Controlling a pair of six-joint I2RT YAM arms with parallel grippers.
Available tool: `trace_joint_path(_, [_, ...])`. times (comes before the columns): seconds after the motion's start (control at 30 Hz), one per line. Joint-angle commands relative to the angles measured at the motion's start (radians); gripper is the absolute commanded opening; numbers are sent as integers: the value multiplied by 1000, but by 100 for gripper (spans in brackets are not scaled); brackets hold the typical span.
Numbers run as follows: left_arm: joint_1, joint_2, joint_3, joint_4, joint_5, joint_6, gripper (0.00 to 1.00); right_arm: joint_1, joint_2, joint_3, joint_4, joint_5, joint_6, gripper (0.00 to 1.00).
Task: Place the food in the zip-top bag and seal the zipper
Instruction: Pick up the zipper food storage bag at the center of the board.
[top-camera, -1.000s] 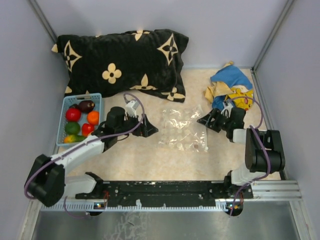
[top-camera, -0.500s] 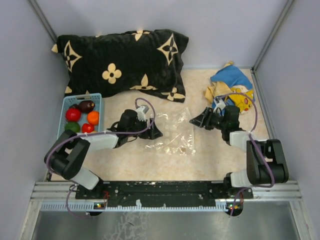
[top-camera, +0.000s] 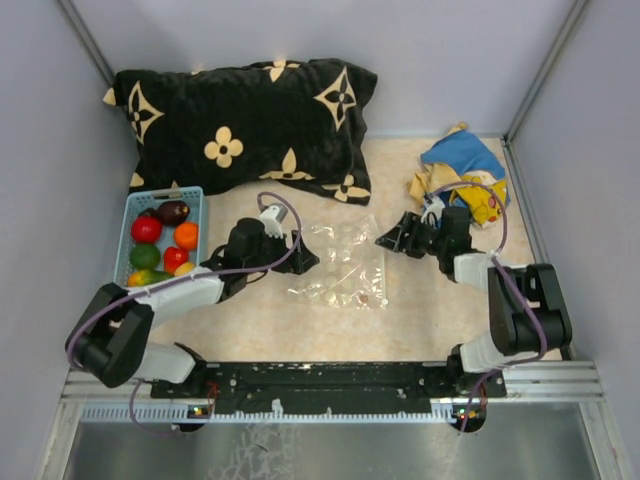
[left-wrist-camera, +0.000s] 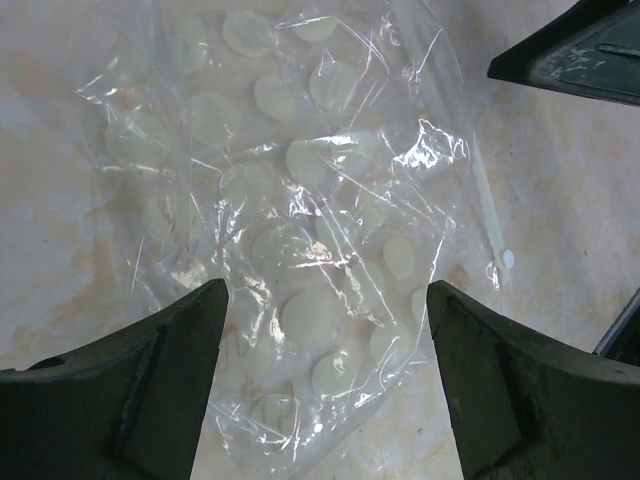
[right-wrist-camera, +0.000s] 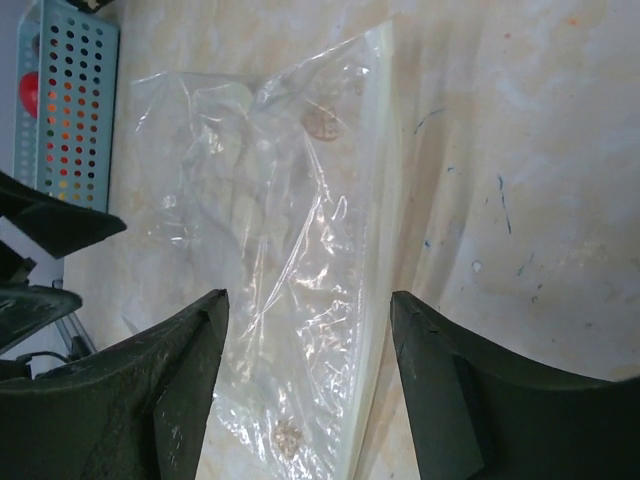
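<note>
Next, my right gripper grips the middle of the pale zipper strip (top-camera: 381, 262) (right-wrist-camera: 376, 290) of the zip-top bag, because the bag's opening has to be pulled apart.
The zip-top bag (top-camera: 342, 266) lies crumpled and see-through on the table between my grippers. My left gripper (top-camera: 300, 256) is open at its left edge; in the left wrist view (left-wrist-camera: 325, 385) the jaws straddle the bag's near corner (left-wrist-camera: 300, 200). My right gripper (top-camera: 390, 238) is open at the bag's right edge; in the right wrist view (right-wrist-camera: 305, 390) the jaws straddle the bag (right-wrist-camera: 290, 230) and its pale zipper strip (right-wrist-camera: 375, 280). The food (top-camera: 160, 238), red, orange, green and dark purple pieces, sits in the basket. The bag holds no food.
The light blue basket (top-camera: 134, 206) stands at the left, also in the right wrist view (right-wrist-camera: 65, 110). A black pillow (top-camera: 245, 120) lies at the back. A blue-and-yellow cloth (top-camera: 460, 175) sits at the back right. Walls enclose three sides.
Both grippers have moved in toward the bag from either side. The bag has slid a little to the left and kept about the same width.
</note>
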Motion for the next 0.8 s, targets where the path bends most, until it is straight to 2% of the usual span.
trace_joint_path(0.0, [-7, -59, -39, -47, -87, 40, 87, 5, 94, 50, 107, -12, 15, 67])
trace_joint_path(0.23, [-7, 28, -28, -50, -89, 41, 87, 18, 258, 68, 277, -100, 80, 67])
trace_joint_path(0.33, [-8, 58, -30, -35, -94, 41, 87, 32, 291, 70, 341, -146, 116, 60])
trace_joint_path(0.47, [-8, 90, -30, -17, -100, 43, 87, 39, 276, 61, 374, -175, 147, 51])
trace_joint_path(0.77, [-7, 123, -19, 13, -88, 32, 86, 68, 136, 70, 294, -210, 127, 40])
